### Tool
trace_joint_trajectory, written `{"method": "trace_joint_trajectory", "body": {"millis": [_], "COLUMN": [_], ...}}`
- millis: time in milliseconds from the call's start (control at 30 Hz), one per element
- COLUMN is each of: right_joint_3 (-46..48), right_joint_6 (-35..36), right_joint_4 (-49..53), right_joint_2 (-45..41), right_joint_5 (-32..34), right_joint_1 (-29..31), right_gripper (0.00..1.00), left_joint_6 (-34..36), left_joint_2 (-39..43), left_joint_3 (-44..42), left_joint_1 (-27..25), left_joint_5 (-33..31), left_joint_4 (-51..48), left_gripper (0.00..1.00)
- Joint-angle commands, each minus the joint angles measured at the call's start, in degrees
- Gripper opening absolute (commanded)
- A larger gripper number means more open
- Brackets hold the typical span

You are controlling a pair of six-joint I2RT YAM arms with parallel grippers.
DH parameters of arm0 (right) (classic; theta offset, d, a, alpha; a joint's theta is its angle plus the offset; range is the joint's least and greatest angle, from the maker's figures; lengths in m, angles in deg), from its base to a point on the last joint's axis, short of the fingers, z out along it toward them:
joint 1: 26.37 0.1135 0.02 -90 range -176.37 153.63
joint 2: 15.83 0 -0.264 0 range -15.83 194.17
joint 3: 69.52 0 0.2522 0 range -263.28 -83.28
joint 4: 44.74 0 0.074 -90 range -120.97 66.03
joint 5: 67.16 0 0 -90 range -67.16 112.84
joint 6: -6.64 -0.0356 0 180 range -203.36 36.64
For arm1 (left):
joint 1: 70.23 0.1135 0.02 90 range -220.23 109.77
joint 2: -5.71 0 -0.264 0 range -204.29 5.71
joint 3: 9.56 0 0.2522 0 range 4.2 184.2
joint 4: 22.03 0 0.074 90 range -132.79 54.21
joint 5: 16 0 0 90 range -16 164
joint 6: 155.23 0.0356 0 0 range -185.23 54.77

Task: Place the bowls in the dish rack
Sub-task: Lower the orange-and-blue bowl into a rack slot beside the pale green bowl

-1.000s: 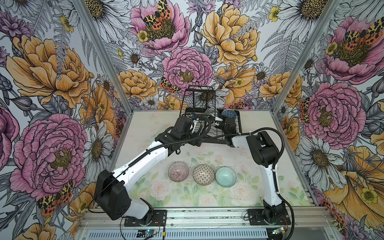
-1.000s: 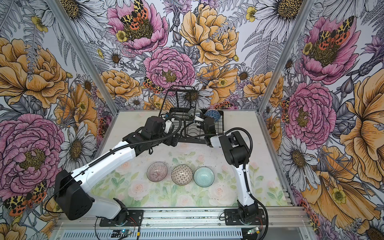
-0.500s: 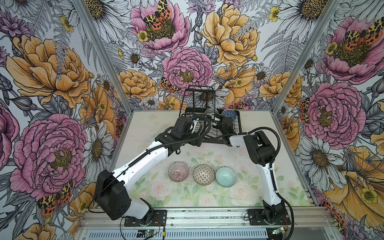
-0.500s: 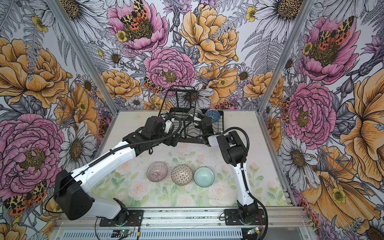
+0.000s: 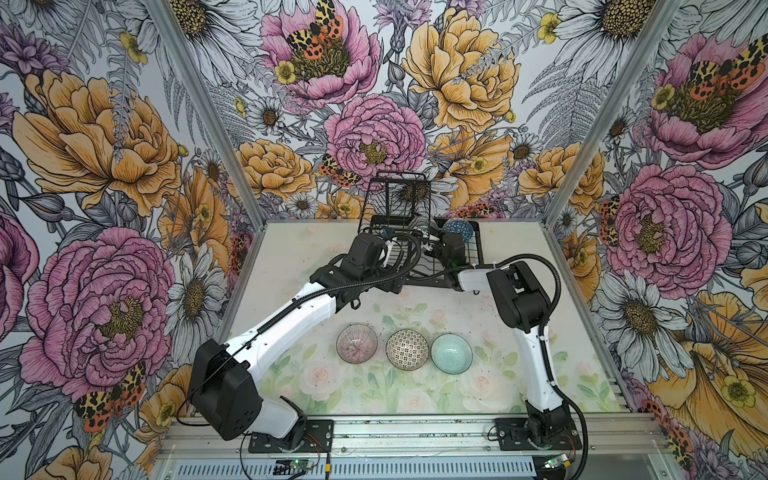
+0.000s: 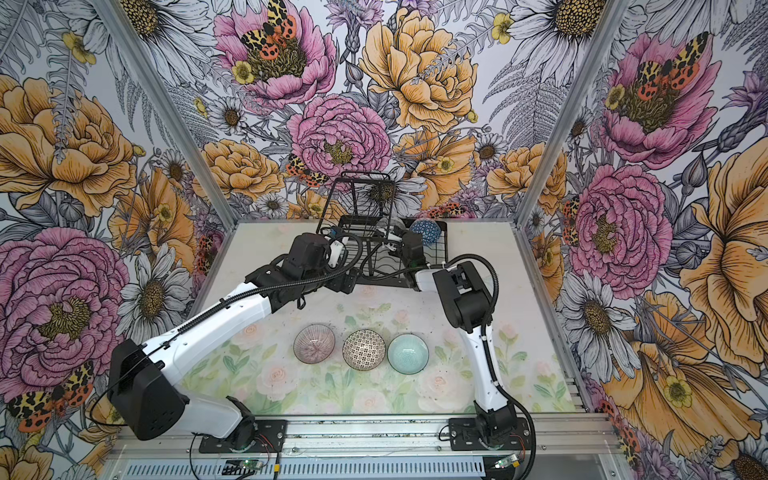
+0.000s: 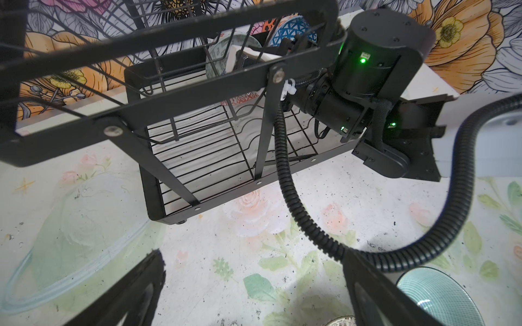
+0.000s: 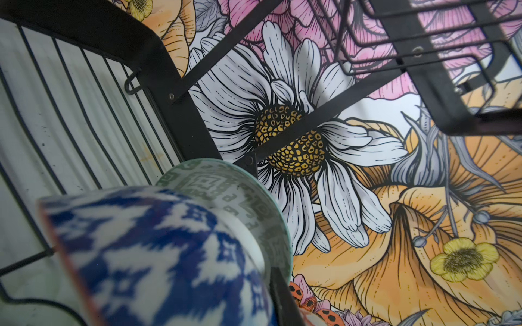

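The robot's right gripper will set the orange-white bowl down on edge in the rack [image 5: 434,244] [image 8: 152,255] just in front of the grey-green bowl.
The black wire dish rack [image 5: 477,249] [image 6: 444,249] stands at the back of the table. A blue lattice bowl [image 5: 457,230] [image 7: 291,31] and a grey-green bowl [image 7: 220,55] [image 8: 240,192] stand on edge in it. My right gripper [image 8: 262,288] reaches inside the rack, shut on the wall of the blue-white bowl [image 8: 158,254], which has an orange rim. Pink-striped [image 5: 357,344], black-white tiled [image 5: 407,349] and pale teal [image 5: 451,353] bowls sit in a row on the table. My left gripper [image 7: 254,304] hangs open and empty over the table by the rack's front.
The rack's taller basket tier [image 5: 395,199] rises at its back left, against the flowered wall. The right arm's black cable [image 7: 291,203] loops over the table in front of the rack. Flowered walls close in the table on three sides.
The right arm's elbow has shifted slightly to the left while its gripper stays in the rack. The left arm and the three table bowls have not moved.
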Motion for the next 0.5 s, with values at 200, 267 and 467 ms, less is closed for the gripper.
{"method": "trace_joint_trajectory", "body": {"millis": [200, 267, 467], "right_joint_3": [0.04, 0.31, 0.49], "right_joint_6": [1.42, 1.41, 1.50], "right_joint_4": [0.87, 1.12, 2.19], "right_joint_2": [-0.27, -0.49, -1.14], "right_joint_5": [0.23, 0.23, 0.18], "right_joint_1": [0.36, 0.36, 0.45], "right_gripper": [0.03, 0.06, 0.09], "left_joint_6": [0.43, 0.54, 0.48], "left_joint_2": [0.90, 0.96, 1.00], "left_joint_3": [-0.56, -0.56, -0.80], "left_joint_1": [0.59, 0.68, 0.68], "left_joint_5": [1.04, 1.13, 1.29], "left_joint_4": [0.66, 0.64, 0.94], "left_gripper": [0.99, 0.99, 0.99]}}
